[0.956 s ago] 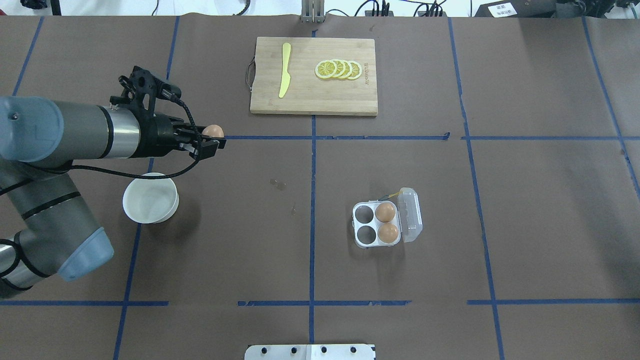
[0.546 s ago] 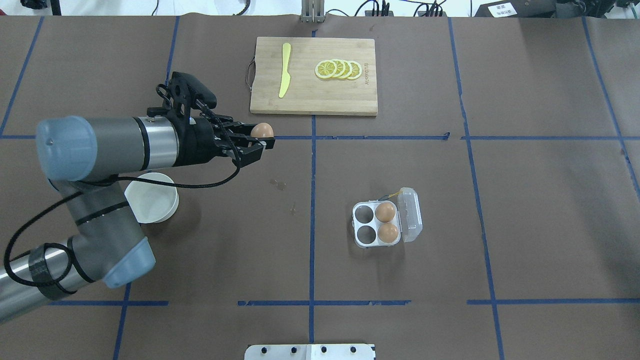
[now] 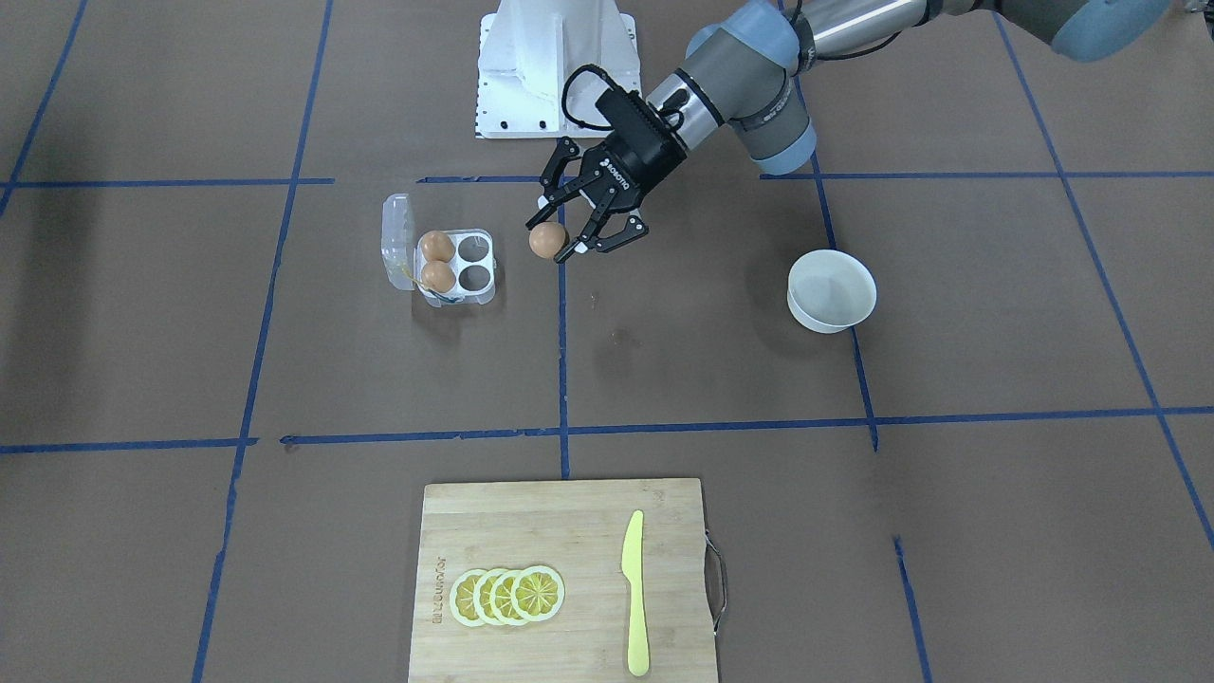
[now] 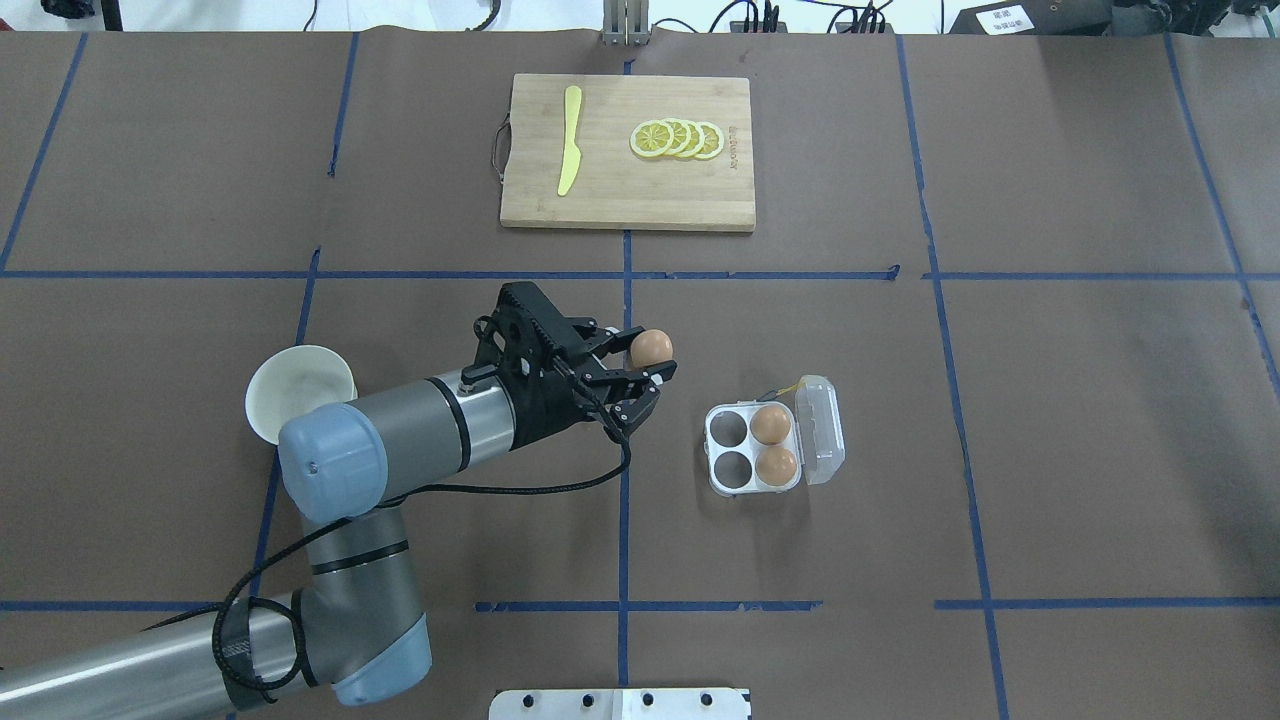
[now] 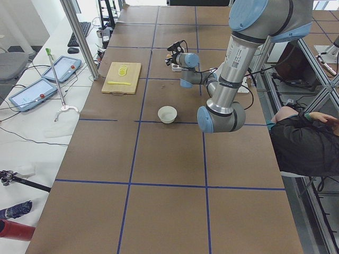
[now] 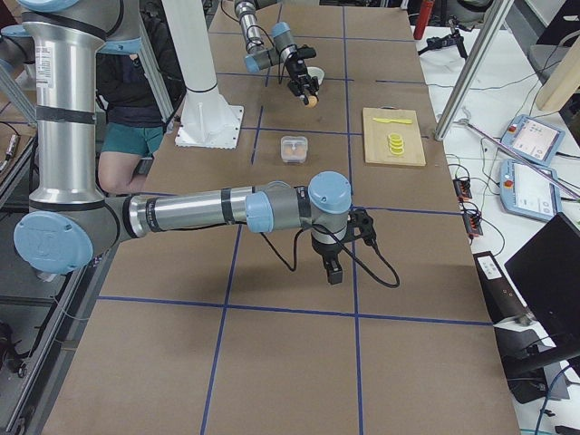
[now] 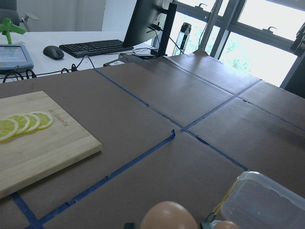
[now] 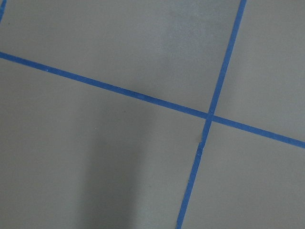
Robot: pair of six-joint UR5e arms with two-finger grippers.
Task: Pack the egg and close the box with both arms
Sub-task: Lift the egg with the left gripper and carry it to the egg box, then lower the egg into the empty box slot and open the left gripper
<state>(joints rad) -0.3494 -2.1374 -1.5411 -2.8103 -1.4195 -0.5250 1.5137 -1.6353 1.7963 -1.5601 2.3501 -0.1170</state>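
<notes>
Next, my left gripper sets the brown egg down and lets it go in the box's empty cup nearer the white pedestal (image 3: 469, 246).
The clear four-cup box (image 4: 727, 487) lies open right of centre, its lid (image 4: 822, 430) folded out to the right. Two brown eggs (image 4: 771, 425) fill the cups next to the lid; the two cups on the other side are empty. My left gripper (image 4: 650, 360) is shut on a third brown egg (image 4: 651, 346) and holds it above the table, just left of and behind the box. It also shows in the front view (image 3: 555, 239) beside the box (image 3: 482, 294). My right gripper (image 6: 333, 269) shows only in the right side view, far from the box; I cannot tell its state.
A white bowl (image 4: 295, 385) stands at the left, partly under my left arm. A wooden cutting board (image 4: 700, 195) with a yellow knife (image 4: 570, 140) and lemon slices (image 4: 677, 138) lies at the back centre. A white pedestal (image 3: 555, 66) stands at the robot's base.
My left arm has swung right and toward the near side with the egg, from the left of the board to just beside the open box. The box has not moved.
</notes>
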